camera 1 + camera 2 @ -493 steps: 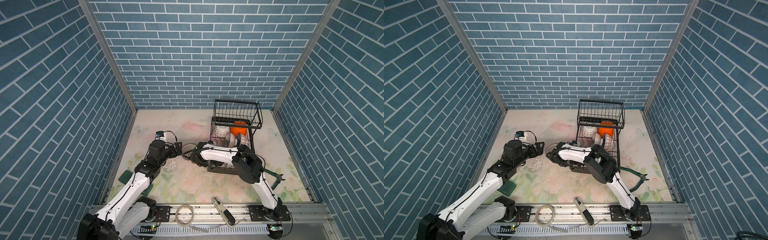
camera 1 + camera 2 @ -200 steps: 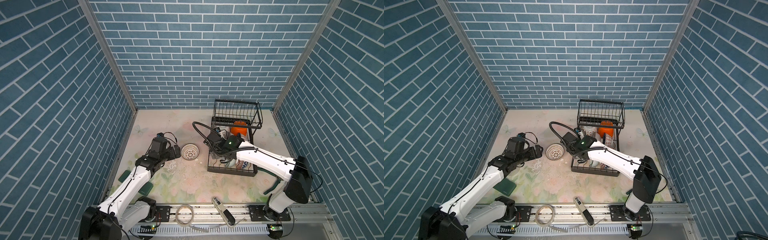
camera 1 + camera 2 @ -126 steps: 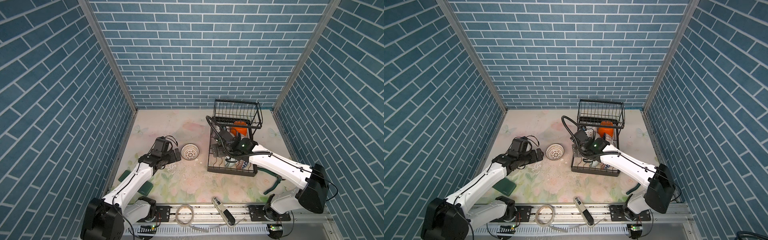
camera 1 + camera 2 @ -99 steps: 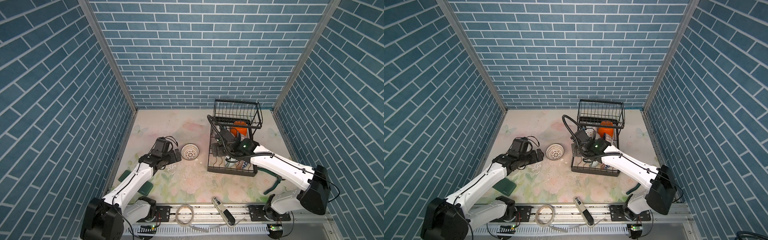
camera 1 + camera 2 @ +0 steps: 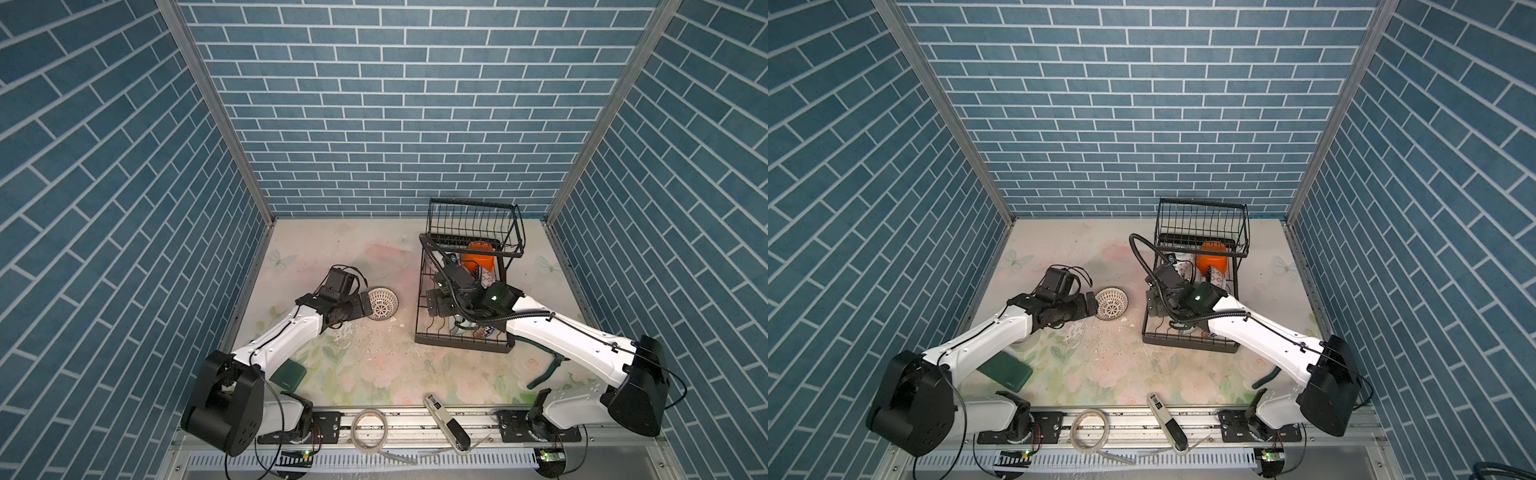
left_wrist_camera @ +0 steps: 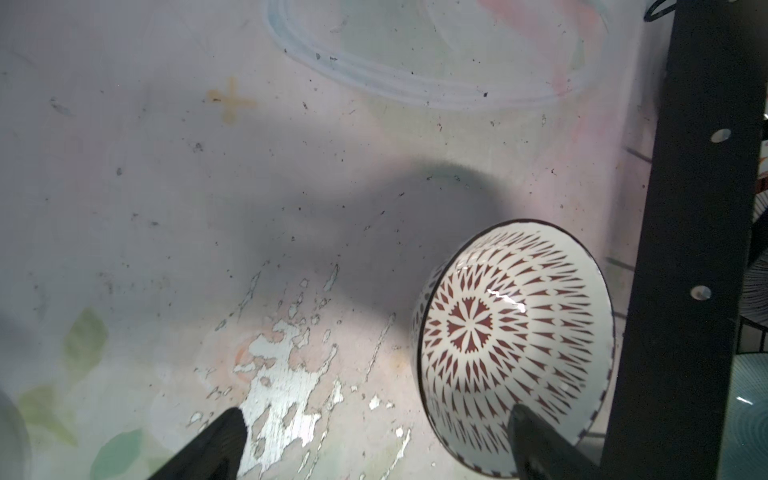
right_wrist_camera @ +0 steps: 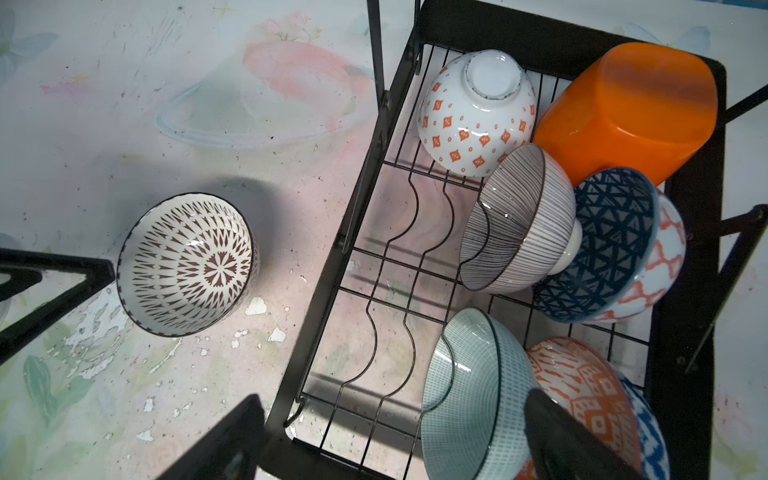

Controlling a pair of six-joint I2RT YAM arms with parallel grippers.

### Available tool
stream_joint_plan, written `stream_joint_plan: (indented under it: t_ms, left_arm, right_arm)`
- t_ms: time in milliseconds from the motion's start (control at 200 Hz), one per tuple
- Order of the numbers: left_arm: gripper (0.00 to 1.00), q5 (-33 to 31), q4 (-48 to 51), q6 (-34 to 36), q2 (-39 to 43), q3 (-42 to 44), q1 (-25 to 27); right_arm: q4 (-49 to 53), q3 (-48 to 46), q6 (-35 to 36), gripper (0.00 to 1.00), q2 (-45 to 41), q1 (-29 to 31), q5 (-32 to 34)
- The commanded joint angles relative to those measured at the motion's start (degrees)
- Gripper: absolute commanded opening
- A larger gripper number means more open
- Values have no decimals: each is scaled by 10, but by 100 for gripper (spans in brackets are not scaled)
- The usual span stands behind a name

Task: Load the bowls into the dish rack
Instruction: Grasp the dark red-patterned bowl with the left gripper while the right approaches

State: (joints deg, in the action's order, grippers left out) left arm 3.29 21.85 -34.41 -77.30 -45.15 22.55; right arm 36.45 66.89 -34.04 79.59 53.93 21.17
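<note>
Next, the robot's right gripper needs to move to the white bowl with the red-brown pattern and close on the bowl's rim (image 5: 397, 304) (image 7: 249, 270) facing the dish rack.
A white bowl with a red-brown pattern (image 5: 382, 304) (image 5: 1112, 306) stands upright on the table, just left of the black dish rack (image 5: 473, 216) (image 5: 1200, 216). My left gripper (image 5: 363, 305) (image 6: 374, 444) is open at its rim. One fingertip (image 6: 536, 440) overlaps the bowl's mouth (image 6: 515, 332); the other is out over the table. My right gripper (image 5: 436, 301) (image 7: 395, 440) hangs open and empty over the rack's lower tier. That tier holds several bowls: white with orange marks (image 7: 473, 120), orange plastic (image 7: 631, 108), striped (image 7: 519, 220), blue (image 7: 615, 241), pale green (image 7: 469, 395).
A tape roll (image 5: 369, 428) and a hand tool (image 5: 446, 422) lie at the front rail. A dark green flat pad (image 5: 289, 376) sits under my left arm and green pliers (image 5: 548, 370) under my right. Blue brick walls close in three sides.
My right arm has risen over the rack and moved a little to the right. My left gripper has moved right, up to the bowl's rim. The bowl has stayed on the table.
</note>
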Motion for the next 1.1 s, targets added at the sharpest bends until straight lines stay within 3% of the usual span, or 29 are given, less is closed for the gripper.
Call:
stream_joint_plan:
  t_ms: [0,355,1095]
  left_arm:
    - [98,2,-14,12,-33,-21,4]
    - [89,-9,-11,17,-104,-50,12]
    - [43,8,-36,17,-161,-59,12]
  right_arm:
    - [-5,-18,3,97,-5,-1,6]
    - [-6,-17,5,97,20,-2,-2]
    - [2,-10,4,96,42,-3,-14]
